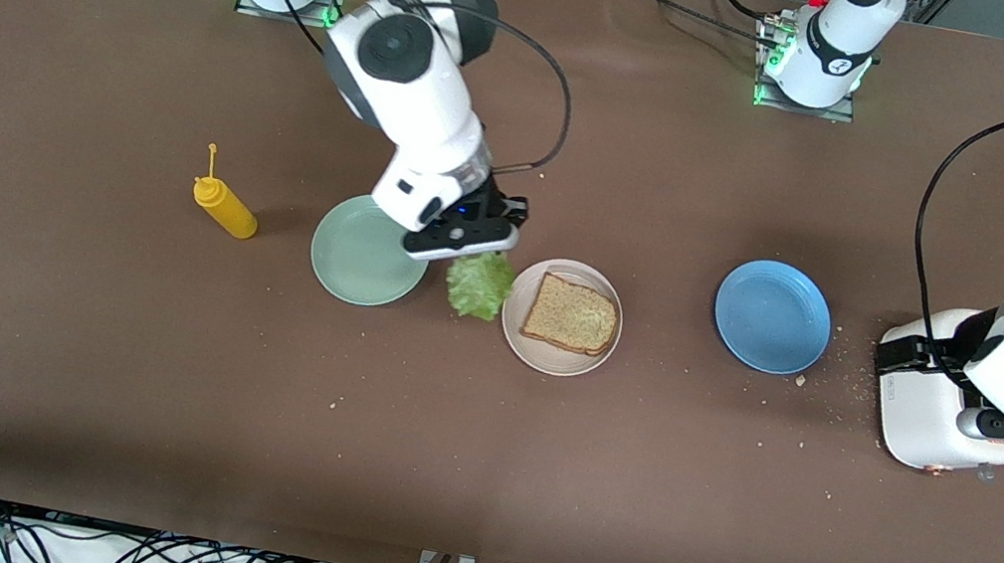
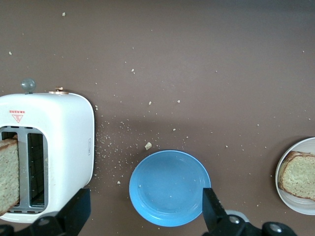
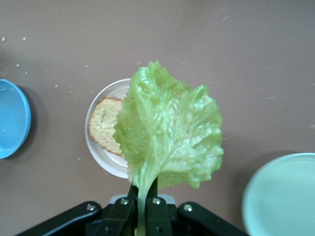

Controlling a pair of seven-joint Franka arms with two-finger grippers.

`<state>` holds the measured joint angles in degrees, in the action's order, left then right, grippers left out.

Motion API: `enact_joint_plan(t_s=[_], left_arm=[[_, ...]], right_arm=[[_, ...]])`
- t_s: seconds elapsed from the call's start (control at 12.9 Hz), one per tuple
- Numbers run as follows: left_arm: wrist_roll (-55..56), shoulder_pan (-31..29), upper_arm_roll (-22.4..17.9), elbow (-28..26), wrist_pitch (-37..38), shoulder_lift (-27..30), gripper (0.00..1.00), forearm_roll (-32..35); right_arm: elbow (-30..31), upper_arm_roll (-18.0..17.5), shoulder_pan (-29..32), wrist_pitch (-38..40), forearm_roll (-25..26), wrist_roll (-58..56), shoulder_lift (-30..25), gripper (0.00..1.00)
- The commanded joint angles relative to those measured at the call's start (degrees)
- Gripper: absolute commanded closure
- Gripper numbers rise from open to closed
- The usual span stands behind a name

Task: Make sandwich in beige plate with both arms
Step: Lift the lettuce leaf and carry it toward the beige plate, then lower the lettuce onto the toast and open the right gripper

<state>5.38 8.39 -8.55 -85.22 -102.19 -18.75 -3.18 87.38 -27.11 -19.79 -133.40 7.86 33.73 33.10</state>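
The robot's right gripper should release the lettuce leaf on the bread slice's half (image 1: pixel 558 323) (image 3: pixel 134 126) nearest the mint-green plate.
A ruffled green lettuce leaf (image 1: pixel 479 284) (image 3: pixel 167 132) hangs by its stem from my right gripper (image 1: pixel 464 253) (image 3: pixel 145 191), which is shut on it. It is over the table between the mint-green plate (image 1: pixel 369 252) and the beige plate (image 1: pixel 550 358) (image 3: pixel 101 158), close to the beige plate's edge. One speckled brown bread slice (image 1: pixel 570 315) (image 3: pixel 104 125) lies flat in the beige plate. My left gripper (image 1: pixel 905 356) (image 2: pixel 145 216) waits open and holds nothing, over the gap between the white toaster (image 1: pixel 927 429) (image 2: pixel 59 142) and the blue plate (image 1: pixel 771 316) (image 2: pixel 170 187).
Another bread slice (image 2: pixel 9 174) stands in a toaster slot. A yellow mustard bottle (image 1: pixel 224 207) lies toward the right arm's end of the table, beside the mint-green plate (image 3: pixel 280 196). Crumbs are scattered around the toaster and the blue plate (image 3: pixel 10 118).
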Motion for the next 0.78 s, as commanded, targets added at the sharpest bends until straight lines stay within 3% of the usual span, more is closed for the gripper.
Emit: enact_joint_plan(t_s=[0.0, 0.39, 0.7], left_arm=[[0.95, 0.23, 0.11, 0.41, 0.59, 0.11, 0.00, 2.12], [0.95, 0.23, 0.11, 0.41, 0.50, 0.11, 0.00, 2.12], [0.95, 0.23, 0.11, 0.50, 0.50, 0.03, 0.00, 2.12]], right_arm=[[-2.56, -0.48, -2.34, -5.88, 1.46, 2.82, 6.87, 1.00], [-13.27, -0.13, -7.97, -11.17, 4.52, 8.35, 18.82, 1.00], [-13.99, -0.04, -8.95, -16.90, 11.38, 13.98, 23.24, 1.00]])
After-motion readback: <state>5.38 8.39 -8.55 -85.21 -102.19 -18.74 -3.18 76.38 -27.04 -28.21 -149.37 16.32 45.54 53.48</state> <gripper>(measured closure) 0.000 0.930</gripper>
